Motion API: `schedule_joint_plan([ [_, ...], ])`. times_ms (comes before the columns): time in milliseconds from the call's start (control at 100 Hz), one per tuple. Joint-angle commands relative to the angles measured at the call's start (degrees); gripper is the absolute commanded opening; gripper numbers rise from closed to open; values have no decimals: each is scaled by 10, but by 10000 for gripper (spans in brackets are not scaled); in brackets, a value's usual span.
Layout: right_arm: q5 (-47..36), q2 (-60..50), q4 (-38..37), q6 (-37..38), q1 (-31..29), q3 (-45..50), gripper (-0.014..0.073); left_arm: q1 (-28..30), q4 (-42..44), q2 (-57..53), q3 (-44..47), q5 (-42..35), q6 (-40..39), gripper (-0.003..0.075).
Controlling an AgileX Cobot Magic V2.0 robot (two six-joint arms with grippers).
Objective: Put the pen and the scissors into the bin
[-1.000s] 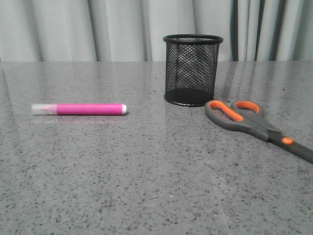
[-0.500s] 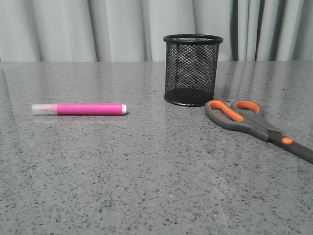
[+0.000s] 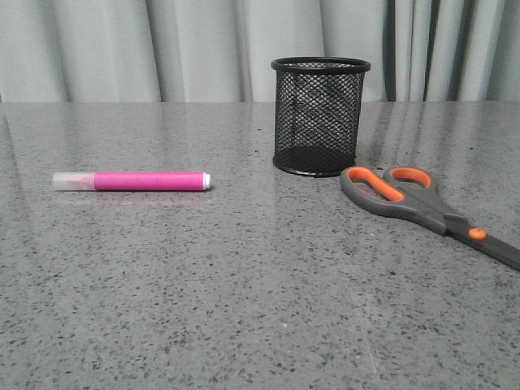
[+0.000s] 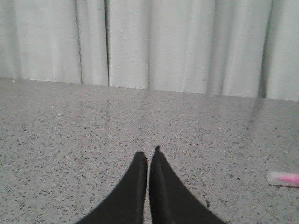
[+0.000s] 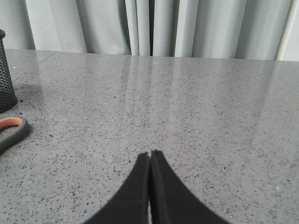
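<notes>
My left gripper should move to the pink pen next and close on the middle of its body (image 3: 145, 181), keeping clear of the pen's whitish cap.
The pink pen (image 3: 134, 180) lies flat on the grey stone table, left of centre, its whitish cap to the left. Its cap end shows in the left wrist view (image 4: 283, 178). The black wire-mesh bin (image 3: 318, 115) stands upright at the back centre; its edge shows in the right wrist view (image 5: 5, 77). The scissors (image 3: 422, 206) lie flat to the right of the bin, handles toward it; one orange-lined loop shows in the right wrist view (image 5: 11, 130). My left gripper (image 4: 148, 156) is shut and empty over bare table. My right gripper (image 5: 150, 154) is shut and empty over bare table. Neither gripper shows in the front view.
Grey curtains (image 3: 203, 49) hang behind the table's far edge. The speckled table top (image 3: 244, 292) stretches wide toward the front.
</notes>
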Motion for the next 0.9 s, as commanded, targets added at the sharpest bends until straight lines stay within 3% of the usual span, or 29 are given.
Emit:
schedule_joint_plan([
  [0, -55, -11, -6, -1, -3, 8, -76, -1, -4, -18, 26, -41, -4, -19],
  [230, -57, -11, 42, -1, -3, 8, -76, -1, -31, -18, 26, -46, -4, -19],
  [490, -83, -11, 154, -1, -3, 8, -76, -1, -223, -18, 26, -41, -4, -19],
  [730, -106, -11, 313, -1, -3, 8, -76, -1, -340, -18, 24, -44, -4, -19],
  [890, -85, -8, 327, -1, -3, -8, -60, -1, -366, -18, 6, -30, -4, -19],
])
